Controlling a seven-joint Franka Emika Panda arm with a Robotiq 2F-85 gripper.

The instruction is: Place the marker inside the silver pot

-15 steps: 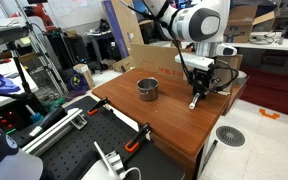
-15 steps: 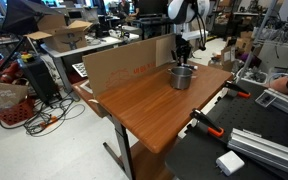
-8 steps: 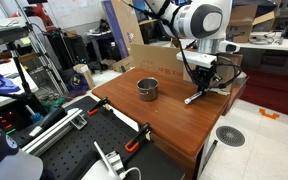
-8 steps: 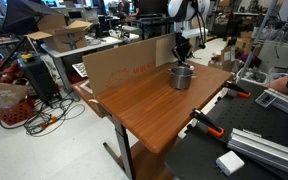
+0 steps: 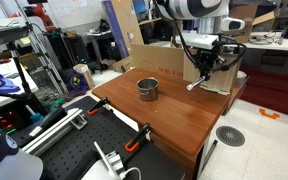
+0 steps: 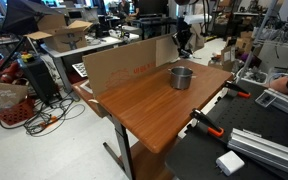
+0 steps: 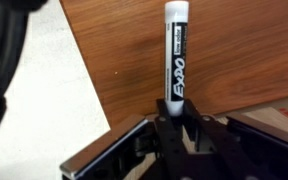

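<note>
Next, my gripper lets go of the marker inside the silver pot (image 5: 149, 84), leaning on the pot's rim toward the cardboard sheet.
My gripper (image 5: 203, 72) is shut on the marker (image 5: 196, 84), a slim white stick with a black label, and holds it tilted in the air above the right part of the wooden table (image 5: 174, 115). In the wrist view the marker (image 7: 175, 55) sticks straight out from between the jaws (image 7: 176, 112), white barrel end far from me. The silver pot (image 5: 147, 89) stands upright on the table to the left of my gripper, apart from it. It also shows in an exterior view (image 6: 181, 77), with my gripper (image 6: 184, 42) above and behind it.
A cardboard sheet (image 6: 124, 62) stands along the table's back edge. Orange-handled clamps (image 5: 137, 138) (image 6: 206, 122) grip the black bench's edge. A black perforated bench (image 5: 74, 150) with a white fixture lies beside the table. Cluttered shelves and boxes stand around.
My gripper has risen from the table with the marker in it. The marker has gone from resting with its tip near the wood to hanging in the air. The pot has not moved.
</note>
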